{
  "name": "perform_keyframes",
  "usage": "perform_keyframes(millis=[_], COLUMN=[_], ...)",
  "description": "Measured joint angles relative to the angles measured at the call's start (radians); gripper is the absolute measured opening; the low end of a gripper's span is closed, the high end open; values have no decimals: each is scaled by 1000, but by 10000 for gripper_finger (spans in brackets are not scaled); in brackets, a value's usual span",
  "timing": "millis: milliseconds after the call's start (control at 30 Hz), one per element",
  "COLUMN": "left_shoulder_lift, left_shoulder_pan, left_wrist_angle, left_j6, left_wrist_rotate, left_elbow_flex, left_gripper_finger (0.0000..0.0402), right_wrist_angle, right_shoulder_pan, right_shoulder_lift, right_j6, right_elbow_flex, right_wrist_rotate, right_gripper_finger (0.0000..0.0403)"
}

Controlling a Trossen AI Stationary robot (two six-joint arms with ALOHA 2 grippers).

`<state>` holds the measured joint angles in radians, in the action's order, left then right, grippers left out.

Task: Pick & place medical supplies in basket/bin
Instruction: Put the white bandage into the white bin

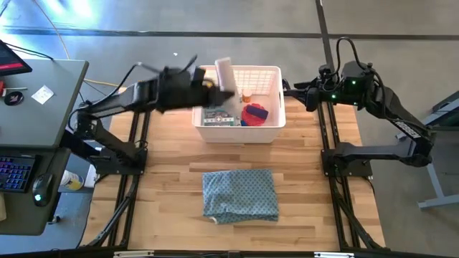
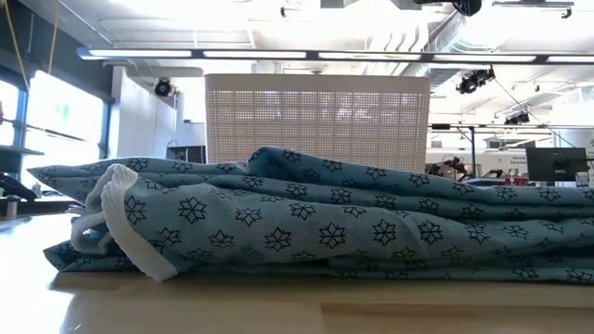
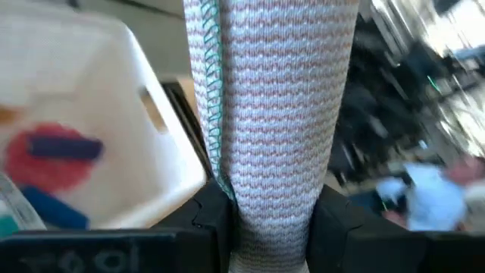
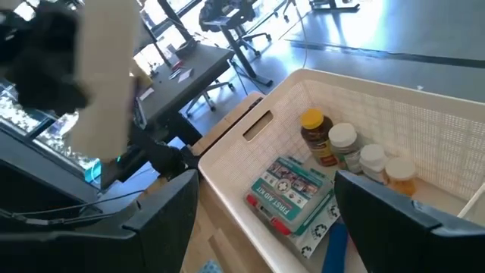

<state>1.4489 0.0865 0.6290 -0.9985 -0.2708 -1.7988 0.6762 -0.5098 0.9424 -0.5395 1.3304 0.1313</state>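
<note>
Next, my left gripper releases the bandage roll between the pink-red disc and the basket's side [image 1: 267,104] [image 3: 117,140] nearest my right gripper.
My left gripper [image 1: 215,84] is shut on a white bandage roll [image 3: 273,114], held over the far left corner of the white latticed basket [image 1: 240,132]. In the basket lie a pink-red disc [image 1: 254,113], a blue tube [image 3: 64,148], an amber yellow-capped bottle [image 4: 314,136], white pill bottles [image 4: 345,144] and printed packets [image 4: 288,189]. My right gripper [image 4: 261,205] hangs open and empty just off the basket's right side, above the table. The right wrist view also shows the bandage roll [image 4: 106,76] beyond the basket. My left gripper pinches the bandage roll between its two fingers near one end [image 3: 269,201]. The fingers come about level from the table's left and lie across the roll. The roll stands up from the fingers, lifted clear of basket and table.
A folded blue-grey patterned cloth [image 1: 240,195] lies on the wooden table toward the near edge; in the low view the cloth [image 2: 325,227] hides the foot of the basket [image 2: 316,121]. A desk with a keyboard [image 1: 14,175] stands left of the table.
</note>
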Motion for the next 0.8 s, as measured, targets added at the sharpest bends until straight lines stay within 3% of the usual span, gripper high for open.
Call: perform_keyframes(millis=[333, 500, 800], left_shoulder_lift=[196, 332, 491], left_shoulder_pan=[259, 329, 386], left_wrist_angle=[-155, -221, -213], left_j6=[63, 21, 27], left_wrist_rotate=[315, 459, 613], left_elbow_flex=[0, 1, 2], left_gripper_finger=[151, 152, 152], right_wrist_angle=[0, 12, 51], right_shoulder_pan=[0, 0, 0], right_shoulder_lift=[1, 1, 1], right_j6=[-57, -105, -190], right_elbow_flex=[0, 0, 0], right_wrist_rotate=[-83, -84, -141], right_gripper_finger=[298, 298, 298])
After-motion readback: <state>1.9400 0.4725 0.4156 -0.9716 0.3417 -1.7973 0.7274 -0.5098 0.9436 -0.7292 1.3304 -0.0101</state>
